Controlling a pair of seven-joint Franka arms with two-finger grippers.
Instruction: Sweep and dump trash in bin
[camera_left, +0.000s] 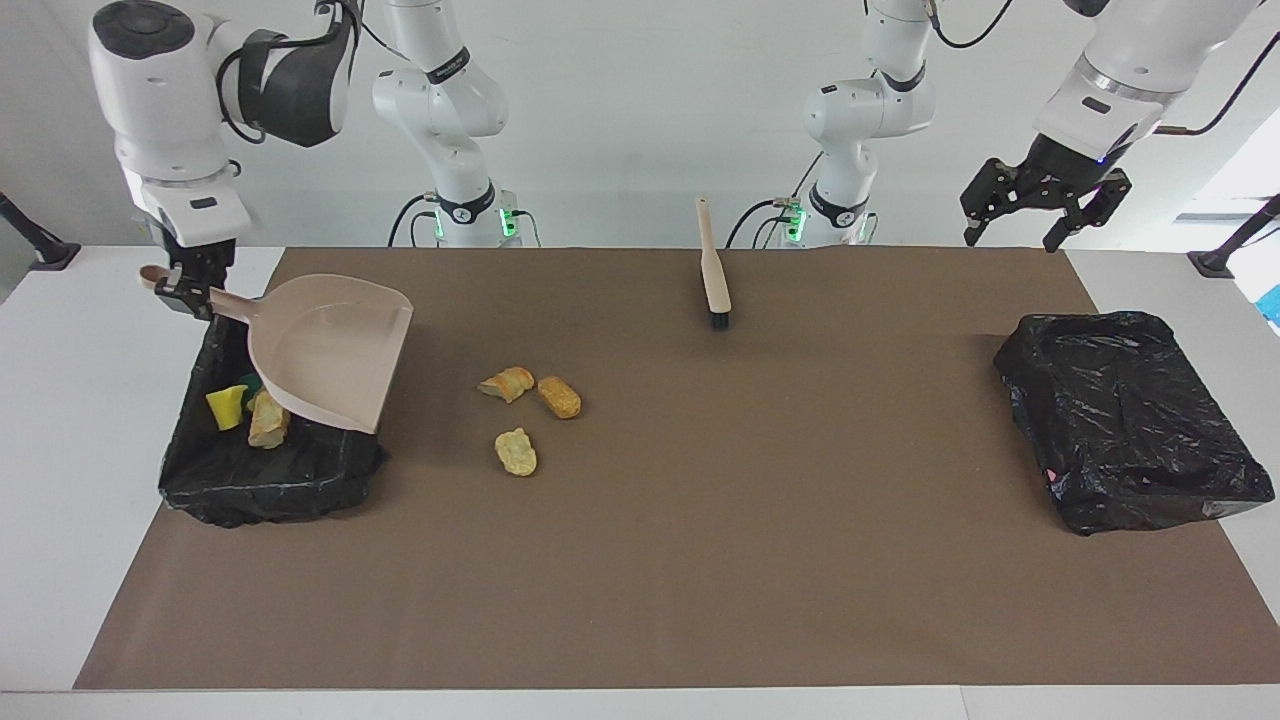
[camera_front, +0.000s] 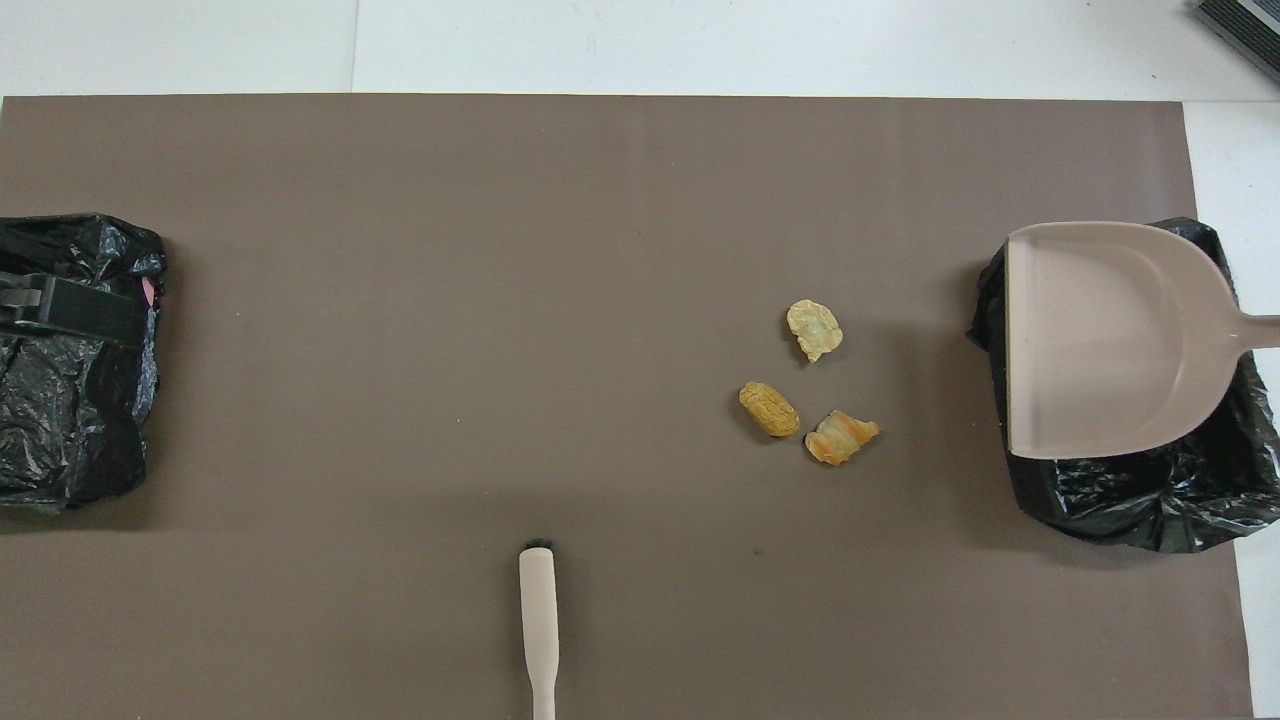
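I should set the beige dustpan on the brown mat (camera_front: 560, 266) with my right gripper, well beyond the beige brush's bristles.
My right gripper (camera_left: 190, 290) is shut on the handle of the beige dustpan (camera_left: 330, 350), which hangs tilted over the black-bagged bin (camera_left: 270, 490) at the right arm's end. Trash lies in that bin: a yellow sponge piece (camera_left: 225, 405) and a tan lump (camera_left: 268, 420) show beside the pan. From overhead the dustpan (camera_front: 1100, 335) hides the contents of the bin (camera_front: 1130, 490). Three bread-like lumps (camera_left: 507, 383), (camera_left: 560, 396), (camera_left: 516, 452) lie on the brown mat beside the bin, toward the middle. My left gripper (camera_left: 1010, 240) hangs open and waits above the left arm's end.
A beige brush (camera_left: 714, 270) lies on the mat near the robots, bristles pointing away from them. A second black-bagged bin (camera_left: 1130, 420) sits at the left arm's end. The brown mat (camera_left: 700, 560) covers most of the table.
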